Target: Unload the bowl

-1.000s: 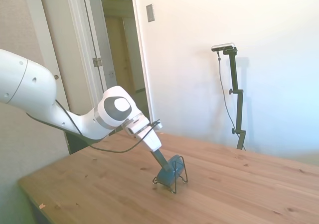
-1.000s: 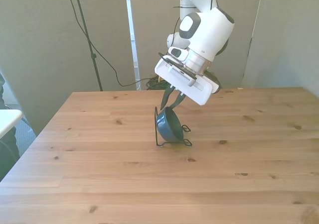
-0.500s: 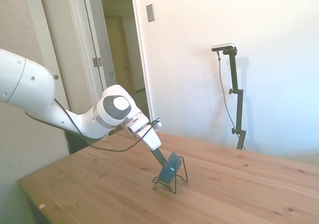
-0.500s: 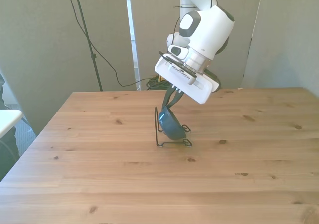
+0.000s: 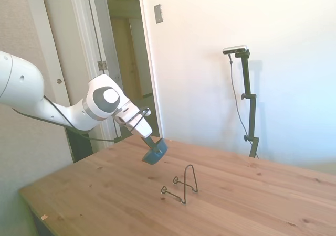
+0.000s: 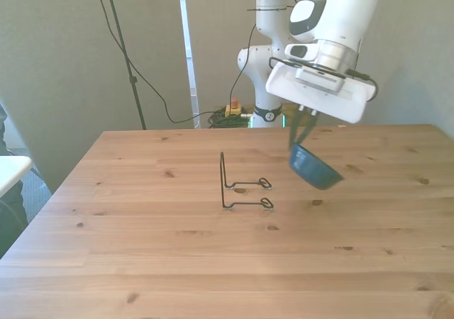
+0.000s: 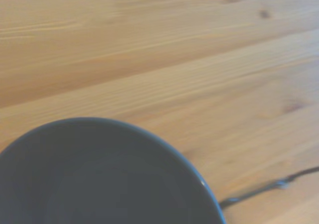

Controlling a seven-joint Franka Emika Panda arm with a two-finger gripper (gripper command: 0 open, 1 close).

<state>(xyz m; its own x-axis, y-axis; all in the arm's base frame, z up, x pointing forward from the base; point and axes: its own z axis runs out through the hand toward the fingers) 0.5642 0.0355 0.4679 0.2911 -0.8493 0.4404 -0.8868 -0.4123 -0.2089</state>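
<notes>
I should release the bowl, which hangs tilted above the table now, on the bare wood (image 5: 147, 167) between the wire rack and the open doorway.
The dark teal-blue bowl (image 6: 316, 169) hangs tilted in the air above the table, toward the front view's right. My gripper (image 6: 303, 136) is shut on the bowl's rim from above. In the side view the bowl (image 5: 155, 152) hangs off the gripper (image 5: 152, 143) to the left of the rack, just over the wood. The wrist view shows the bowl's (image 7: 99, 179) dark inside from close by, with table planks behind it. The thin dark wire rack (image 6: 241, 184) stands bare near the table's middle, apart from the bowl.
The wooden table (image 6: 177, 262) spreads wide around the rack (image 5: 182, 186). A piece of the rack's wire (image 7: 269, 188) shows in the wrist view. An open doorway (image 5: 128, 57) lies behind the arm in the side view.
The bowl has been lifted out of the wire rack and carried toward the front view's right. The arm swung with it, and the rack now stands without the bowl.
</notes>
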